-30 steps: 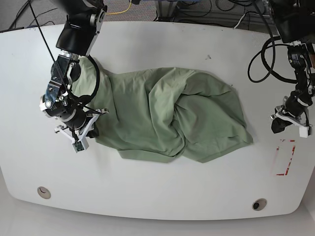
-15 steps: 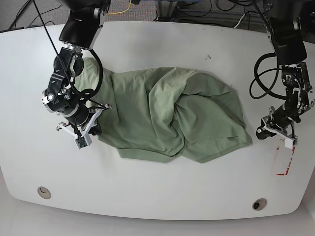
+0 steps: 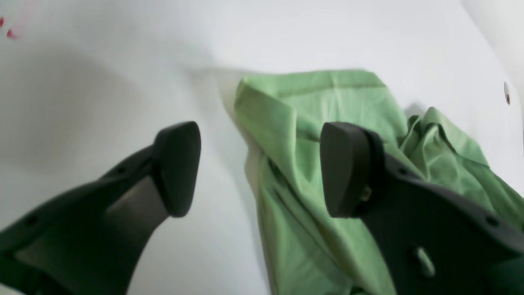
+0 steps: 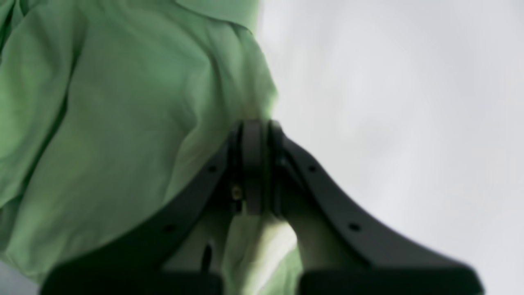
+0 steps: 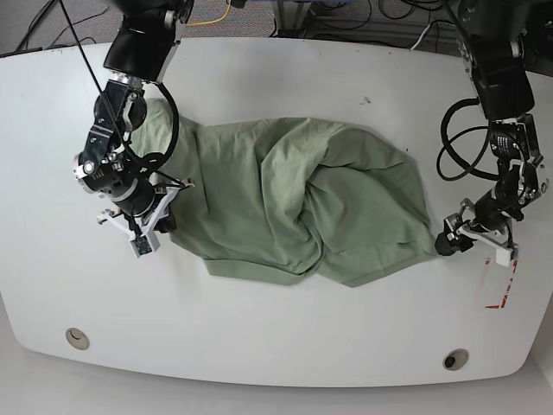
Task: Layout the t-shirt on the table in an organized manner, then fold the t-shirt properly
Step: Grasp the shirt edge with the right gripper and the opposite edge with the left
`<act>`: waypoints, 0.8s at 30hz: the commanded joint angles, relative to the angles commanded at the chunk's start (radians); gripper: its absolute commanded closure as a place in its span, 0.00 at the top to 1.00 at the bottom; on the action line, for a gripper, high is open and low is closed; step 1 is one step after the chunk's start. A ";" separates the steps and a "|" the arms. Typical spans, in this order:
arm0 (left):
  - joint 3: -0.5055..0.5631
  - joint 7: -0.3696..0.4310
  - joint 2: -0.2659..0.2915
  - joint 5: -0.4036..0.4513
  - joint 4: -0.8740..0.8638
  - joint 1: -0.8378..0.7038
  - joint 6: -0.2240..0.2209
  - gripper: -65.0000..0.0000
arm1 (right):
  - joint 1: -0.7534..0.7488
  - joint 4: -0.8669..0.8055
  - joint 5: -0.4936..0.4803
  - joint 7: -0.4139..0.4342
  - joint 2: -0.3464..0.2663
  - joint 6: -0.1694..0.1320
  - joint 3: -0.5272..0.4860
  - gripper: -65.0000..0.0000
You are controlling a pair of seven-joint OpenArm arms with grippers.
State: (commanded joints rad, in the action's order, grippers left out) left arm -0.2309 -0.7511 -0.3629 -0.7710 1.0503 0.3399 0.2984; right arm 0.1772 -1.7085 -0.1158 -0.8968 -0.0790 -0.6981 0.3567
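I should close my left gripper on the t-shirt's folded corner (image 5: 429,242) (image 3: 285,157) nearest the red marking, to take hold of the pale green t-shirt there for lifting.
The pale green t-shirt (image 5: 294,199) lies crumpled in a wide heap across the middle of the white table (image 5: 259,328). My right gripper (image 5: 149,226) sits at the heap's left edge. In the right wrist view that gripper (image 4: 256,135) is shut, with the t-shirt (image 4: 123,102) fabric pinched at its tips. My left gripper (image 5: 449,243) is low at the heap's lower right corner. Seen from the left wrist, it (image 3: 260,168) stands open, a folded corner of the t-shirt (image 3: 311,106) lying between its fingers and under the right-hand one.
A red rectangular marking (image 5: 499,281) is on the table just right of the left gripper. Round grommet holes sit near the front edge at left (image 5: 77,338) and right (image 5: 455,359). Cables (image 5: 346,26) run behind the table's far edge.
My left arm has swung down and left, from beside the red marking to the shirt's lower right corner. The right gripper, holding the left edge, has shifted slightly.
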 joint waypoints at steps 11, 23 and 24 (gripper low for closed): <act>0.060 0.052 0.064 0.002 -0.146 0.069 -0.002 0.67 | -0.028 -0.117 -0.005 -0.058 0.002 0.000 0.000 0.00; 0.180 0.141 0.063 0.002 -0.199 0.092 -0.005 0.37 | -0.046 -0.218 -0.005 -0.080 0.002 0.000 0.002 0.00; 0.187 0.143 0.061 0.002 -0.199 0.092 -0.005 0.24 | -0.048 -0.232 -0.005 -0.080 0.002 0.000 0.005 0.00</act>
State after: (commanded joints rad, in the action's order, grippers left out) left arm -0.0437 -0.6084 -0.3015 -0.7695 0.8508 0.4319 0.2938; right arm 0.1297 -1.9402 -0.1204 -0.9766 -0.0775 -0.6981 0.3613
